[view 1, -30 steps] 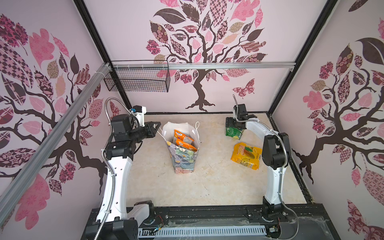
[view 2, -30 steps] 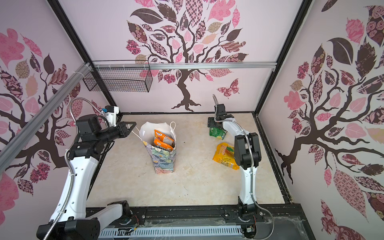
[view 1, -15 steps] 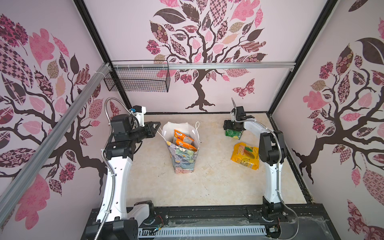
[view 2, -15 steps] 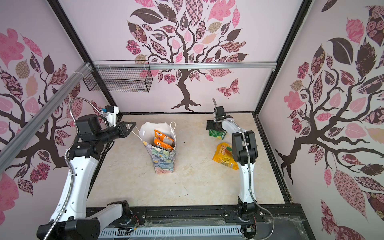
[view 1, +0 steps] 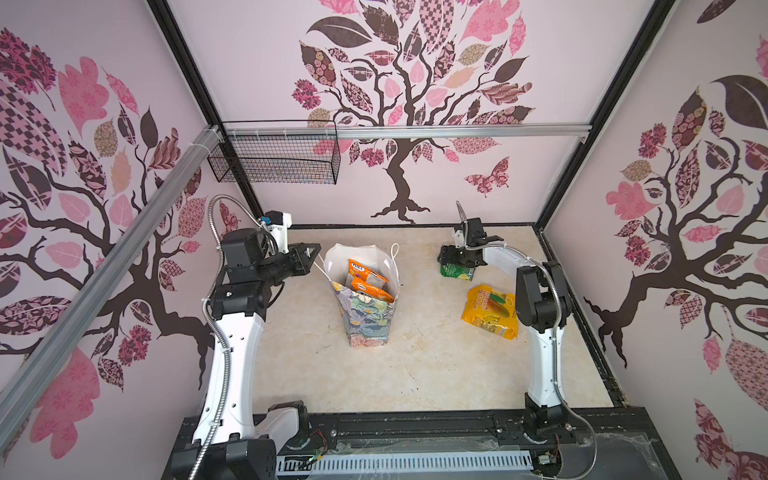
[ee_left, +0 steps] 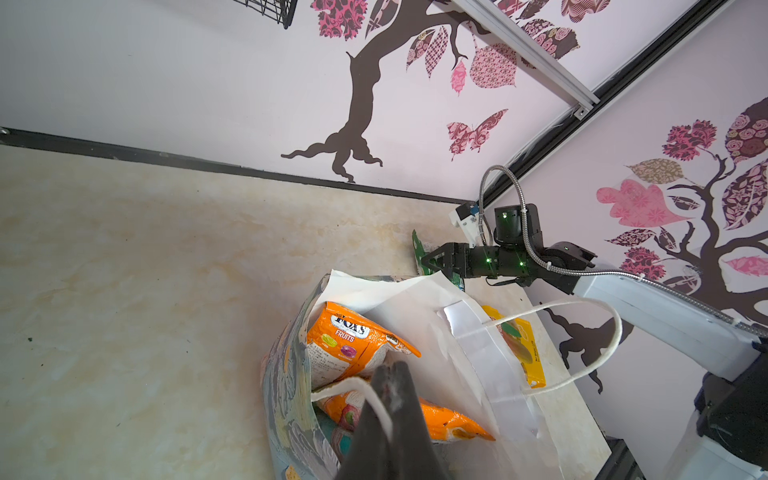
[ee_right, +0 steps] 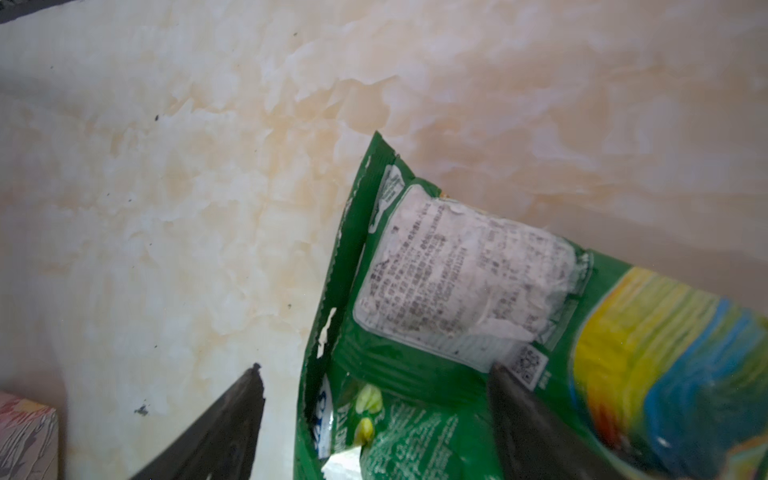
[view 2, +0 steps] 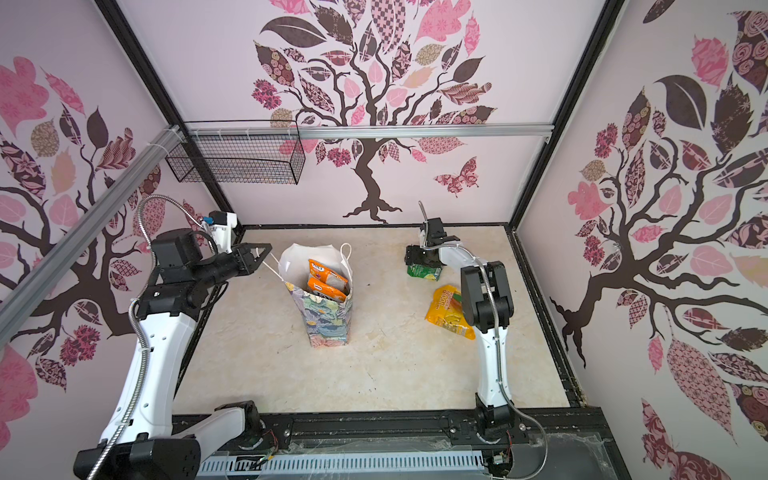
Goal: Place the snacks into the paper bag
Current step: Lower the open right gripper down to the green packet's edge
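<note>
The sealed edge (view 1: pixel 441 272) (ee_right: pixel 310 436) of the green snack packet, the edge facing the flowered paper bag, will be gripped by my right gripper.
The flowered paper bag (view 1: pixel 367 322) (view 2: pixel 327 320) stands upright mid-table, with two orange snacks (view 1: pixel 366 270) (ee_left: pixel 353 345) inside it, below the rim. My left gripper (view 1: pixel 314 252) (ee_left: pixel 390 370) is shut on the bag's white cord handle (ee_left: pixel 353 383) at the bag's left rim. A green snack packet (view 1: pixel 457 271) (ee_right: pixel 457 270) lies at the back right. My right gripper (view 1: pixel 448 258) (ee_right: pixel 376 370) is open low over it, with the packet's edge between its fingers. A yellow snack (view 1: pixel 490 309) (view 2: pixel 448 311) lies flat beside the right arm.
A black wire basket (view 1: pixel 274 162) hangs on the back wall rail at the left, above the table. Patterned walls close the cell on three sides. The right arm's upright link (view 1: pixel 538 299) stands right next to the yellow packet.
My right gripper has edged a little left and lower onto the green packet. The left arm, the bag and the yellow packet have stayed put.
</note>
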You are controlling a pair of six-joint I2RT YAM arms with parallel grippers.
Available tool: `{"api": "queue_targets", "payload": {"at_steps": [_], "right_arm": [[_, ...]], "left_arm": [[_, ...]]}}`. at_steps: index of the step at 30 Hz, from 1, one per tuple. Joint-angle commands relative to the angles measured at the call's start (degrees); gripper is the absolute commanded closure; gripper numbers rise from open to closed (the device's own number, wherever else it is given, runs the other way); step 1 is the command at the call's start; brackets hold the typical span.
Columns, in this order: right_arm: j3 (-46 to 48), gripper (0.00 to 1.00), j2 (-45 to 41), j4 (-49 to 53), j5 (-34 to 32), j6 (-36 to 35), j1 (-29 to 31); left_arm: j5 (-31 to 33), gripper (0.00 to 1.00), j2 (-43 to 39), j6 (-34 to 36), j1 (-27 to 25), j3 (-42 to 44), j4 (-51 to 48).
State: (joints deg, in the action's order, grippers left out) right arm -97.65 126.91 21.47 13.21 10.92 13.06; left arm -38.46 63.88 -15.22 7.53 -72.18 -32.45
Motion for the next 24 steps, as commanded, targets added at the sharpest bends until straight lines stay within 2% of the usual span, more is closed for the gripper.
{"api": "queue_targets", "payload": {"at_steps": [1, 10, 14, 17, 21, 24], "right_arm": [[4.39, 0.15, -2.69, 5.03, 5.12, 0.78, 3.59], [19.63, 0.18, -17.33, 2.25, 11.47, 3.29, 8.82], [23.47, 0.21, -24.04, 2.42, 17.34, 3.63, 9.21], [26.12, 0.23, -29.7, 3.48, 11.94, 3.43, 9.29], [30.29, 0.25, -36.06, 4.7, -0.02, 2.72, 9.4], [35.17, 0.29, -39.99, 2.85, -3.55, 3.78, 9.42]], "left_arm": [[-0.48, 1.0, -1.7, 0.28, 0.6, 0.97, 3.76], [-0.3, 1.0, -1.74, 0.28, 0.82, 0.85, 3.67], [-0.31, 1.0, -1.71, 0.28, 0.94, 0.85, 3.77], [-0.3, 1.0, -1.74, 0.2, 1.13, 0.91, 3.8], [-0.21, 1.0, -2.06, 0.2, 1.44, 0.9, 3.84], [-0.4, 1.0, -2.17, 0.02, 1.65, 1.07, 4.11]]}}
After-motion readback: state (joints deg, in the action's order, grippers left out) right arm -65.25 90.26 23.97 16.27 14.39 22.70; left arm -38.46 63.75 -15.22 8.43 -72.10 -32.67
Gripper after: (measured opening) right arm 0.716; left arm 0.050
